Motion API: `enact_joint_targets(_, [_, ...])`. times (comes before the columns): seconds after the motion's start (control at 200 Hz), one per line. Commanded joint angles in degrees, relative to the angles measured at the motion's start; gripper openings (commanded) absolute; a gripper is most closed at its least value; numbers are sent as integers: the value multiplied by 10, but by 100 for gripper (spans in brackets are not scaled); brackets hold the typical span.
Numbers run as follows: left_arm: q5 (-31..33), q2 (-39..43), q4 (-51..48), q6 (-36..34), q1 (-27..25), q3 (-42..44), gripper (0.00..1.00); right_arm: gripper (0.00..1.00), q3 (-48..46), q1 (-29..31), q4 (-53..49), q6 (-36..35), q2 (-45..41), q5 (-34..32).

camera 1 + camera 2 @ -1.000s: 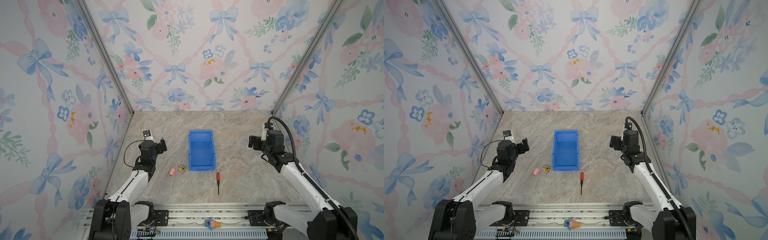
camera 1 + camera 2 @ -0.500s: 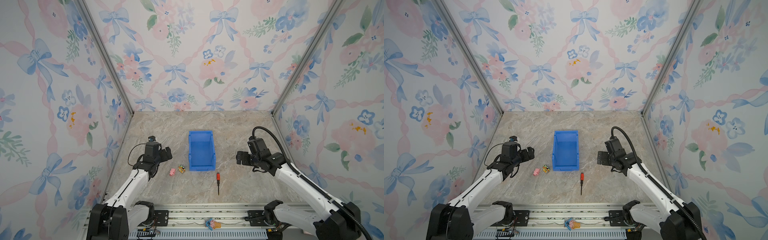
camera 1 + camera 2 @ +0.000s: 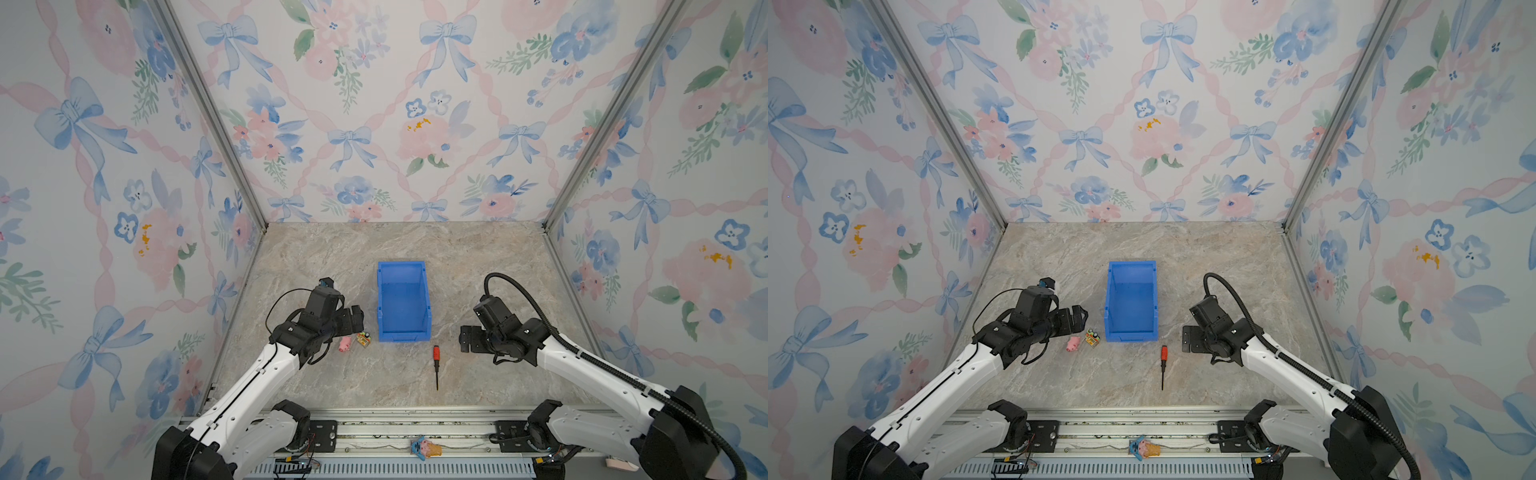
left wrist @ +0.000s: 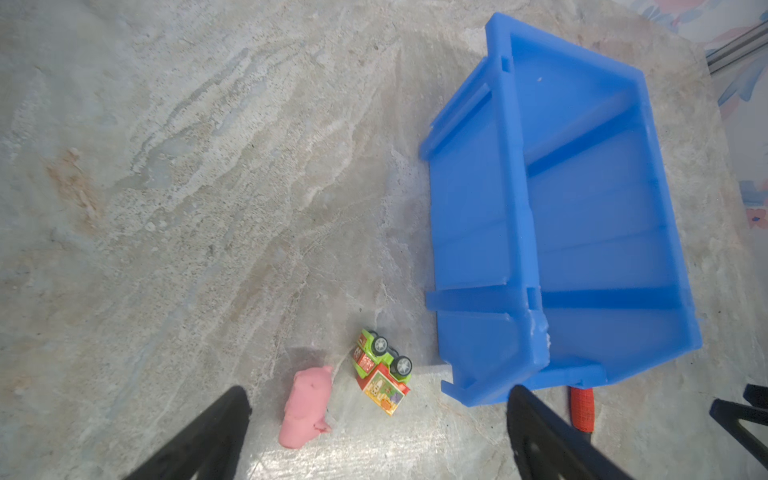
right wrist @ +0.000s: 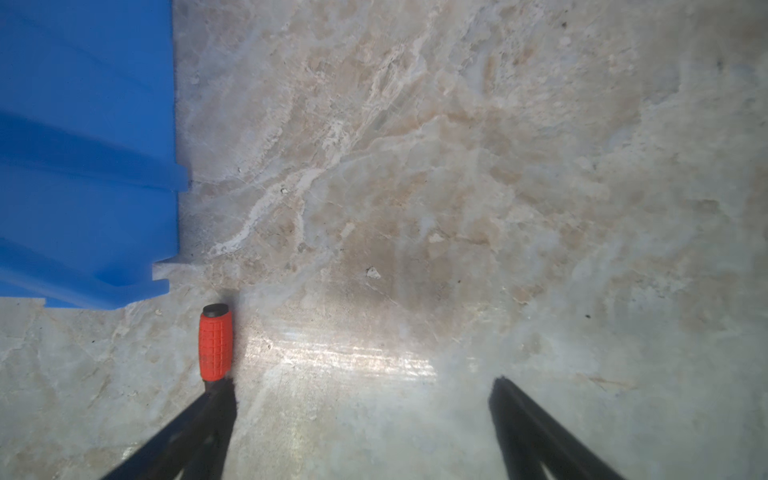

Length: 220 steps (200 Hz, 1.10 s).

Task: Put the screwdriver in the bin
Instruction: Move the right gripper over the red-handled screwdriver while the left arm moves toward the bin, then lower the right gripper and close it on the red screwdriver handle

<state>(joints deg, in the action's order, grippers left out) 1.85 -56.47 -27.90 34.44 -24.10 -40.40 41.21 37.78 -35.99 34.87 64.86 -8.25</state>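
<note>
I move my right gripper to the screwdriver next and close it on the middle of its red handle (image 3: 436, 358) (image 5: 216, 345).
The screwdriver (image 3: 436, 360) (image 3: 1163, 360) lies on the marble table just in front of the bin's right front corner, red handle toward the bin and thin shaft pointing to the front edge. The blue bin (image 3: 380, 303) (image 3: 1108, 303) stands mid-table with nothing showing in it. My right gripper (image 3: 465, 338) (image 3: 1187, 338) hangs open just right of the handle. In the right wrist view the handle (image 5: 215, 347) sits at one fingertip, which hides the shaft; the gripper (image 5: 359, 383) holds nothing. My left gripper (image 3: 357, 318) (image 4: 377, 392) is open left of the bin (image 4: 473, 216).
A pink pig toy (image 3: 345, 344) (image 4: 307, 405) and a small green toy car (image 3: 363, 338) (image 4: 382, 370) lie left of the bin's front corner, below the left gripper. The enclosure walls close in on three sides. A metal rail (image 3: 374, 432) runs along the front edge.
Both arms have swung inward and lower. The right gripper has come from near the right wall to beside the screwdriver handle; the left has moved toward the toys. Screwdriver and bin have not moved.
</note>
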Motion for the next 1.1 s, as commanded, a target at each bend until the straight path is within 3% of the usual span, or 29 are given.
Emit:
enact_joint_targets(0.0, [20, -7, -28, 19, -6, -8, 97, 98, -1, 41, 29, 28, 5, -10])
enact_joint_targets(0.315, [-14, 6, -26, -41, -6, 4, 98, 98, -6, 130, 76, 171, 77, -65])
enact_joint_targets(0.495, [-19, 22, -25, -38, -5, 17, 97, 93, 31, 177, 61, 206, 139, -94])
enact_joint_targets(0.615, [-28, 26, -24, -37, -5, 20, 98, 83, 29, 201, 72, 236, 163, -98])
enact_joint_targets(0.845, [-28, 44, -24, -46, -5, 25, 97, 71, 42, 220, 77, 250, 195, -111])
enact_joint_targets(1.095, [-20, 47, -25, -41, -5, 29, 98, 66, 45, 220, 104, 250, 219, -113])
